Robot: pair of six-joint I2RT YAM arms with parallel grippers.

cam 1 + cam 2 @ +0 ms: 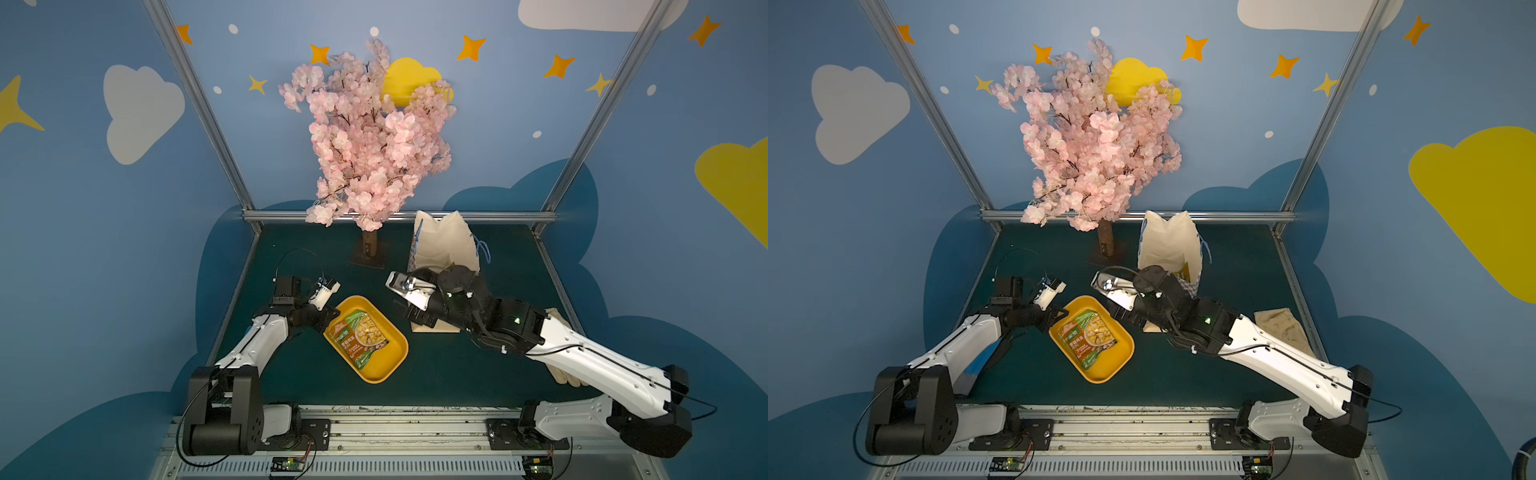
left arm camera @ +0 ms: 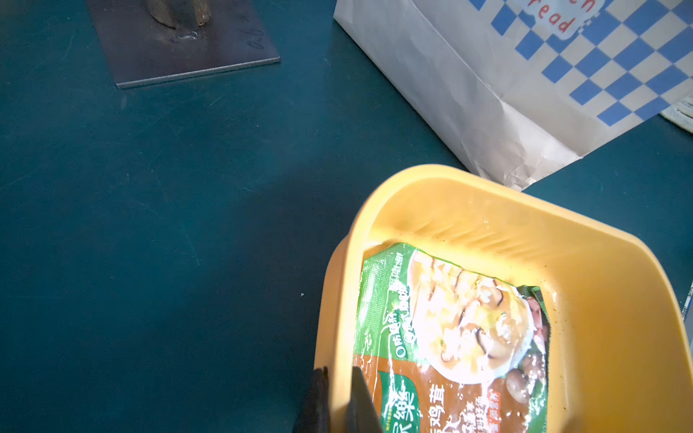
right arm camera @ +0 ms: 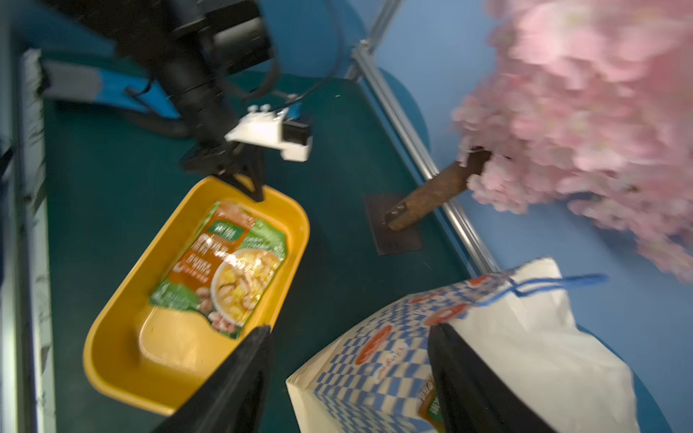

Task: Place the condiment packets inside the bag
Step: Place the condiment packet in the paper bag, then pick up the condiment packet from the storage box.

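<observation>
Next, I close my right gripper on the green end [image 1: 372,355] [image 3: 200,312] of the condiment packet, facing the empty part of the yellow tray.
One green-and-brown condiment packet [image 1: 359,336] [image 1: 1090,336] [image 2: 450,337] [image 3: 225,266] lies flat in the yellow tray [image 1: 390,370] [image 2: 487,195]. My left gripper [image 1: 330,318] [image 2: 339,371] is shut on the tray's rim at its left end. The bag [image 1: 444,245] [image 1: 1169,245] [image 2: 468,82] [image 3: 525,337] stands upright behind the tray, mouth open. My right gripper [image 1: 417,316] [image 3: 352,330] hangs open at the bag's front top edge with nothing between its fingers. Another packet [image 3: 431,405] [image 1: 1181,274] shows just inside the bag, beside one finger.
A pink blossom tree [image 1: 370,166] on a metal base plate [image 1: 368,257] [image 2: 187,56] stands left of the bag. A pair of beige gloves [image 1: 1281,324] lies under my right arm by the table's right edge. Aluminium rails border the table.
</observation>
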